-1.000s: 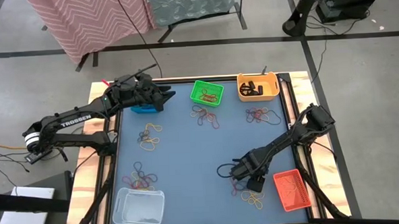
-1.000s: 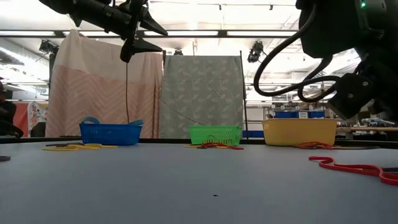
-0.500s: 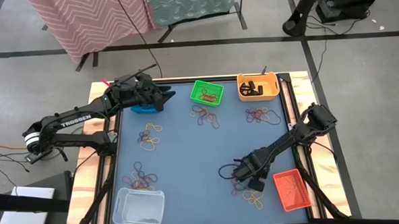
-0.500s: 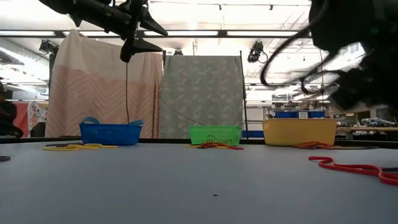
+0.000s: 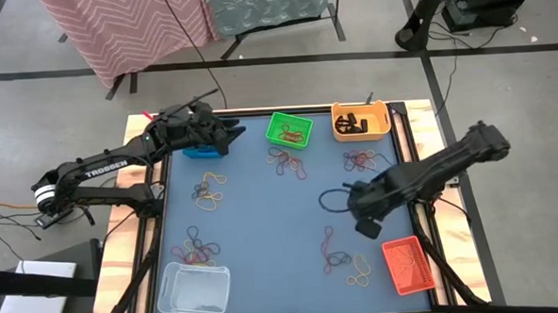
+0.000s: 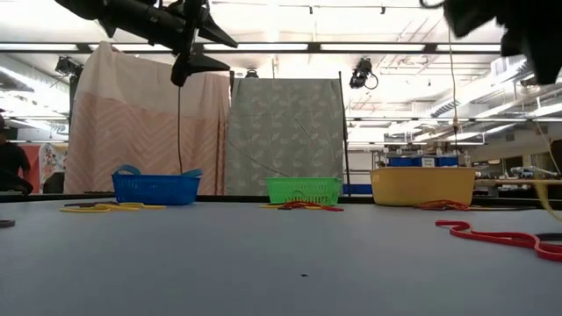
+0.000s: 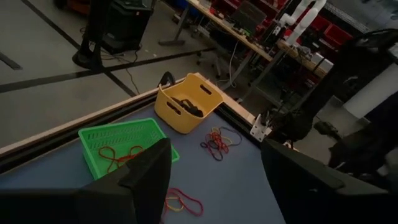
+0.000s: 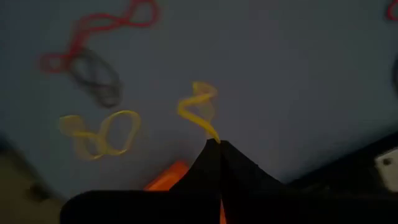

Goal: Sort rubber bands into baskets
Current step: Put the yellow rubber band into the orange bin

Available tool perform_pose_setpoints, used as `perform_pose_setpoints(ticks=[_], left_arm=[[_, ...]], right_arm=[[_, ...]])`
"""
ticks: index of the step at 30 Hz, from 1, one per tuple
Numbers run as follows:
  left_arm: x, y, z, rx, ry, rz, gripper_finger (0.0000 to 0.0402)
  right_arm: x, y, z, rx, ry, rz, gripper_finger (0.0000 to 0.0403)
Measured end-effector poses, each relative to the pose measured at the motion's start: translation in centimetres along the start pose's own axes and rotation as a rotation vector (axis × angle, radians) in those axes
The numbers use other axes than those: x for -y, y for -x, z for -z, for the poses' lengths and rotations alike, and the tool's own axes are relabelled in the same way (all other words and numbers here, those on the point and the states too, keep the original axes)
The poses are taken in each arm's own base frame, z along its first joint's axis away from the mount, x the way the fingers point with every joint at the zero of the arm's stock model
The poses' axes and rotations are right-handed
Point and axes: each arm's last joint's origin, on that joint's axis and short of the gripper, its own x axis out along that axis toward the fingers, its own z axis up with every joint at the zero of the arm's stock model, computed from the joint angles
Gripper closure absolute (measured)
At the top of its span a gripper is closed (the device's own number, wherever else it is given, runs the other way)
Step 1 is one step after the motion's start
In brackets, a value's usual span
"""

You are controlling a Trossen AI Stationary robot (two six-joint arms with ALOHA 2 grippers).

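Note:
My right gripper should drop the yellow rubber band inside the red-orange basket (image 5: 410,265) at the near corner of the mat.
My right gripper (image 5: 367,227) hangs over the table's right half, pointing down, shut on a yellow rubber band (image 8: 199,111). My left gripper (image 5: 237,135) waits open and high over the blue basket (image 5: 201,153) at the far left, its fingers apart in the left wrist view (image 7: 214,180). The green basket (image 5: 289,130) and the yellow-orange basket (image 5: 360,121) stand along the far edge. At the near right is the red-orange basket (image 5: 407,264), at the near left the clear basket (image 5: 193,289). Loose rubber bands lie in heaps (image 5: 287,163), (image 5: 359,160), (image 5: 208,191), (image 5: 194,250), (image 5: 345,264). My right gripper pinches the yellow rubber band by one end (image 8: 212,135) between its two fingertips (image 8: 219,149), coming from above and pointing down. The band hangs twisted and slack below the fingertips, lifted off the blue mat.
Black rails (image 5: 421,160) frame the blue mat. Red, dark and yellow bands (image 8: 99,134) lie on the mat under the right gripper, beside the red-orange basket. The mat's middle (image 5: 263,223) holds no bands. Curtains and stands are beyond the far edge.
My right gripper has shut on a yellow band in the heap beside the red-orange basket. It has then risen quickly and drawn a little toward the far edge, tipping to point straight down. The band has come up off the mat with it.

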Motion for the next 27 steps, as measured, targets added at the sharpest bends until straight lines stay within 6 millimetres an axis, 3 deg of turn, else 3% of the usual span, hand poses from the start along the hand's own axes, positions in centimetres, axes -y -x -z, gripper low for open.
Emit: perform_pose_setpoints(ticks=[5, 13, 20, 27], left_arm=[[0.1, 0.0, -0.2, 0.019, -0.005, 0.011, 0.0149], [0.2, 0.0, -0.3, 0.029, -0.061, 0.015, 0.0149], [0.1, 0.0, -0.3, 0.028, -0.073, 0.014, 0.0149], [0.1, 0.0, -0.3, 0.029, -0.111, 0.013, 0.0149]], right_arm=[[0.4, 2.6, 2.3, -0.074, -0.011, -0.195, 0.0401], [-0.6, 3.5, 6.8, -0.355, 0.081, -0.318, 0.0402], [-1.2, 2.8, 9.4, -0.443, 0.114, -0.236, 0.0402], [-2.3, 0.2, 9.5, -0.430, 0.061, -0.276, 0.0402]])
